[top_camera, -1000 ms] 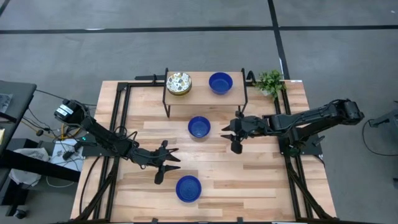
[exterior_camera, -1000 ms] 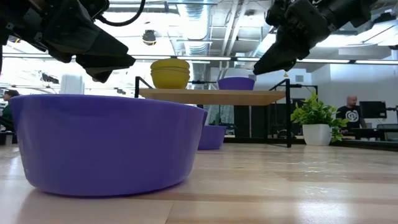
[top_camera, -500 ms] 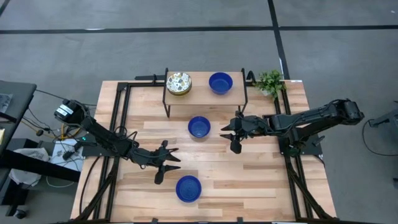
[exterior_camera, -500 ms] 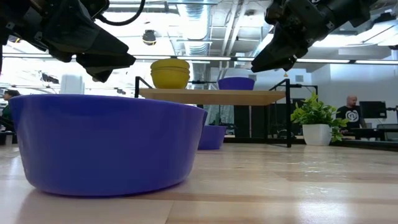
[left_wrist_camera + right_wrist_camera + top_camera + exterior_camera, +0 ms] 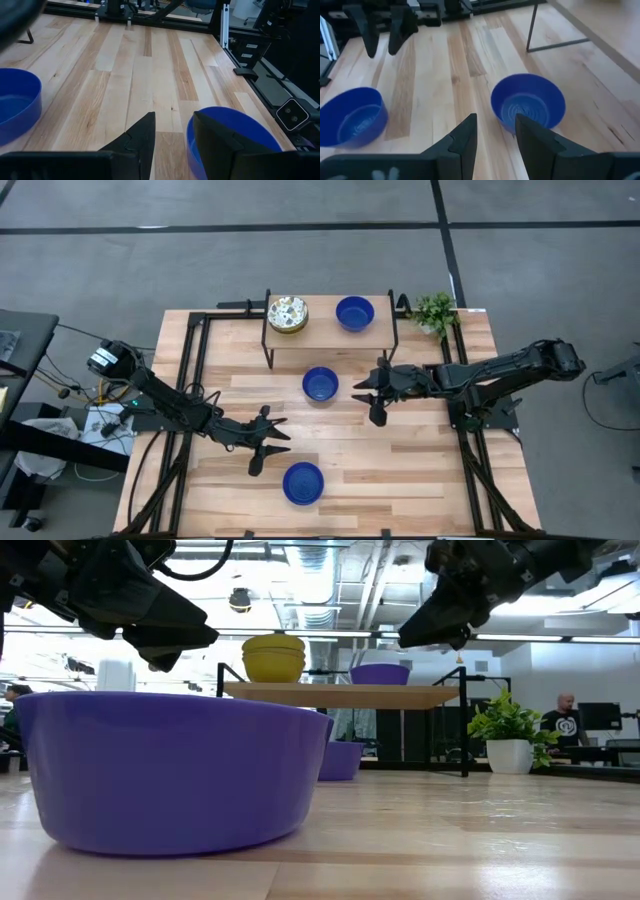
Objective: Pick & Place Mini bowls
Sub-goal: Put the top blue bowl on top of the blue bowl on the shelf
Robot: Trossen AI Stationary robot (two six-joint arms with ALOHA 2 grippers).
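The robot's right gripper should next close on the rim [image 5: 334, 393] [image 5: 501, 119] of the blue mini bowl in front of the shelf, on the side nearest that gripper.
A blue mini bowl [image 5: 320, 384] stands on the table's middle, just in front of a small raised shelf [image 5: 320, 332]. Another blue bowl [image 5: 303, 483] stands near the front edge and fills the low view [image 5: 170, 770]. On the shelf are a stack of speckled cream bowls [image 5: 287, 313] and a third blue bowl [image 5: 354, 312]. My left gripper [image 5: 266, 443] is open and empty, above the table, just to the far left of the front bowl [image 5: 235, 132]. My right gripper [image 5: 372, 398] is open and empty, right of the middle bowl [image 5: 527, 102].
A potted plant [image 5: 434, 312] stands at the table's far right corner. Black frame rails run along the table's left and right sides. Bare wood lies between the two floor-level bowls. A person [image 5: 565, 715] sits in the room behind.
My right gripper has crept a little toward the table's left, nearer the middle blue bowl, still open. The left arm and all bowls have kept still.
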